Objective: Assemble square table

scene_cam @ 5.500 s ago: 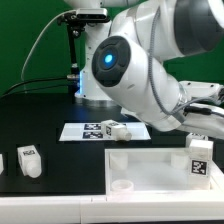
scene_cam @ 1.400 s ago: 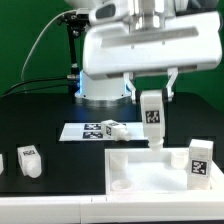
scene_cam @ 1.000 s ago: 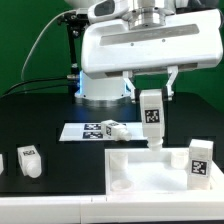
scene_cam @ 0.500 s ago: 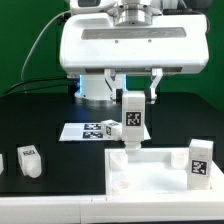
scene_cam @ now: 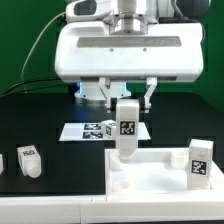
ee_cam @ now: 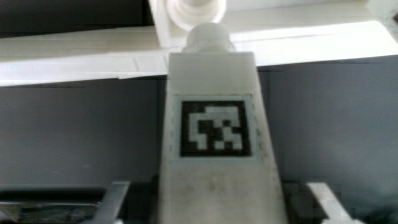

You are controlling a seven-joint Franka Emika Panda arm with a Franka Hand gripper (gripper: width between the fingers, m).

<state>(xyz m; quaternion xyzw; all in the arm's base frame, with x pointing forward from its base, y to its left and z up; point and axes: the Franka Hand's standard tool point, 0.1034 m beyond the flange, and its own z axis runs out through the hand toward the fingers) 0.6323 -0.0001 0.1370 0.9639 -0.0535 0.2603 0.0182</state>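
Observation:
My gripper is going to let go of the white table leg upright in the round hole at the white table top's near corner (scene_cam: 121,185) (ee_cam: 192,11).
My gripper (scene_cam: 127,103) is shut on a white table leg (scene_cam: 127,128) and holds it upright, tag facing the camera. The leg's lower end hangs just over the far left corner of the white square table top (scene_cam: 155,172). In the wrist view the leg (ee_cam: 214,120) fills the middle between my fingers (ee_cam: 121,200), with the table top (ee_cam: 71,60) beyond its tip. A second leg (scene_cam: 199,160) stands on the top's right side. A third leg (scene_cam: 113,129) lies on the marker board (scene_cam: 80,131). A fourth leg (scene_cam: 28,160) sits on the table at the exterior view's left.
Another white part (scene_cam: 2,162) shows at the exterior view's left edge. The robot base (scene_cam: 95,90) stands behind the marker board, with cables and a green wall behind it. A round hole (scene_cam: 122,185) shows in the top's near left corner.
My gripper has carried the leg toward the exterior view's left and raised it, from by the top's far right corner to its far left corner. The other legs have not moved.

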